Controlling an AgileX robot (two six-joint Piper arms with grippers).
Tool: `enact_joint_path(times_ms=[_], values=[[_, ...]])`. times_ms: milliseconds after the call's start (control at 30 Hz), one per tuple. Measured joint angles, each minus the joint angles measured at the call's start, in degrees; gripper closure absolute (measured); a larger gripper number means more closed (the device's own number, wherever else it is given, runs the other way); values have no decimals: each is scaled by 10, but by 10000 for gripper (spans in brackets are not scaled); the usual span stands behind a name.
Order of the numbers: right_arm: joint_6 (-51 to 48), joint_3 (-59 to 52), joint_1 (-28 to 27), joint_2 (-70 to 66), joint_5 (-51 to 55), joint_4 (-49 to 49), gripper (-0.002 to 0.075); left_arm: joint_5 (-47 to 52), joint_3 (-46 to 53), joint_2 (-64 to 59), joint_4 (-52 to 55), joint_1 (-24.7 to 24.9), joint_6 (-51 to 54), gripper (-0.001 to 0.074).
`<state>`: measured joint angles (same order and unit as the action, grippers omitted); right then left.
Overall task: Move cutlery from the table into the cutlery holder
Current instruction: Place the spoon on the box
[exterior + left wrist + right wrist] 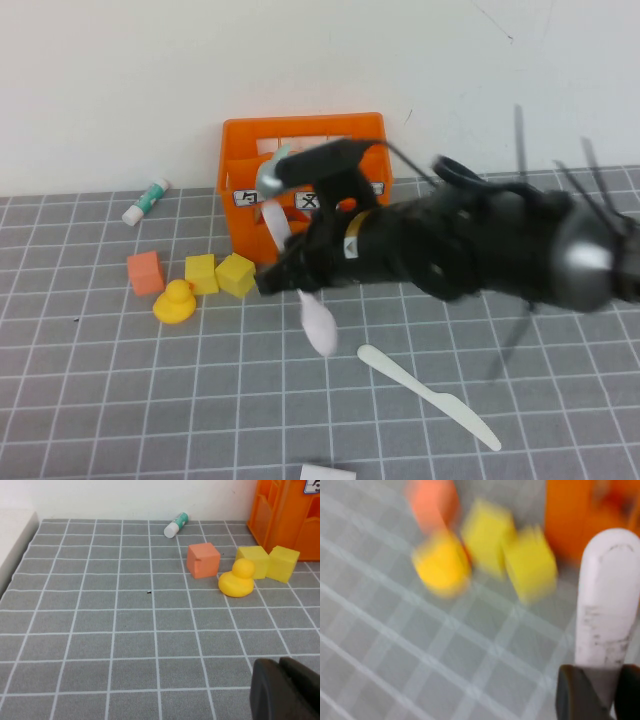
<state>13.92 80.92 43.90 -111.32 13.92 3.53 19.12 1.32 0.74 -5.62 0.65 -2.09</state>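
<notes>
The robot's right gripper should release the pale pink spoon in the orange cutlery holder's end slot (244,180) nearest the yellow cubes.
The orange cutlery holder (300,135) stands at the back of the grey gridded table (120,400). My right gripper (292,272) hangs just in front of it, shut on the pale pink spoon (320,325), whose bowl points down above the table. In the right wrist view the spoon (607,605) sticks out from between the fingers of that gripper (610,692). A mint-green spoon (268,178) pokes up at the holder's front left. The cream-white knife (430,395) lies on the table at front right. My left gripper (285,690) is shut and empty, well above bare table. The fork is out of view.
An orange cube (145,272), two yellow cubes (218,274) and a yellow duck (175,302) sit left of the holder. A white-and-green tube (147,201) lies by the back wall. A white piece (325,472) shows at the front edge.
</notes>
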Motion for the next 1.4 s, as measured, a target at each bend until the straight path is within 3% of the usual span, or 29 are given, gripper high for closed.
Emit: enact_joint_path(times_ms=[133, 333, 500, 967, 1400], values=[[-1, -57, 0, 31, -200, -2, 572, 0, 0, 0, 0, 0, 0, 736], [-66, -61, 0, 25, -414, -25, 573, 0, 0, 0, 0, 0, -2, 736], [-134, -37, 0, -8, -517, -82, 573, 0, 0, 0, 0, 0, -2, 736], [-229, 173, -19, -180, -529, -105, 573, 0, 0, 0, 0, 0, -2, 736], [-242, 198, -37, -210, -449, -107, 545, 0, 0, 0, 0, 0, -2, 736]])
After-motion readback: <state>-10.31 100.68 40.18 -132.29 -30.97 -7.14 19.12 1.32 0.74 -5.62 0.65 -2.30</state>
